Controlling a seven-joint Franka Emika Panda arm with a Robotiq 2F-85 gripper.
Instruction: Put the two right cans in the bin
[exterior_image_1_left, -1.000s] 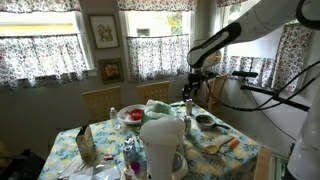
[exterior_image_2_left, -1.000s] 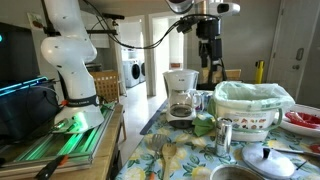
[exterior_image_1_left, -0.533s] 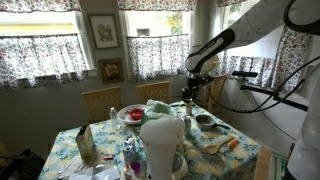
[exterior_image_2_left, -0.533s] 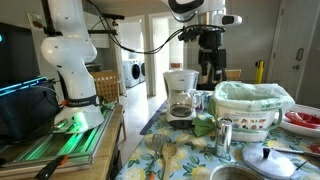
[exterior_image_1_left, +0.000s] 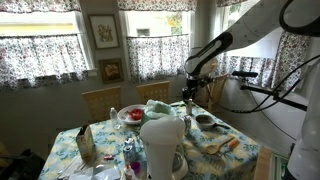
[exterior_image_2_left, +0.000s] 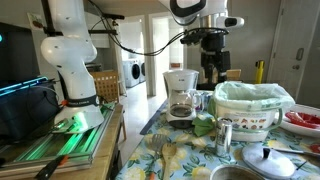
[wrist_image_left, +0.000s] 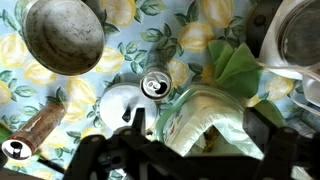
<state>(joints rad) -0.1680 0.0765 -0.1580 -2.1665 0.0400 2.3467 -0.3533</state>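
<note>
Next, I move my gripper to the upright can beside the bin and close it around the can's silver top (exterior_image_1_left: 187, 119) (wrist_image_left: 156, 84).
In the wrist view one can (wrist_image_left: 155, 85) stands upright on the tablecloth beside the bin; I see its silver top with the pull tab. The bin (wrist_image_left: 205, 125) has a white liner and a pale green rim, with something brownish inside. My gripper (wrist_image_left: 200, 128) is open and empty, above the table near the upright can. In both exterior views the gripper (exterior_image_2_left: 212, 78) (exterior_image_1_left: 189, 90) hangs over the table, near the bin (exterior_image_2_left: 250, 105) and the upright can. I can make out a second can.
A metal bowl (wrist_image_left: 63, 35) lies at the top left of the wrist view, and a brown can (wrist_image_left: 42, 122) below it. A coffee maker (exterior_image_2_left: 181, 95), the upright can (exterior_image_2_left: 224, 136) and a pot lid (exterior_image_2_left: 266, 160) stand near the bin. A red-filled bowl (exterior_image_1_left: 131, 114) and the bin (exterior_image_1_left: 161, 140) share the table.
The gripper has come down a little and shifted slightly sideways near the bin. Nothing on the table has moved.
</note>
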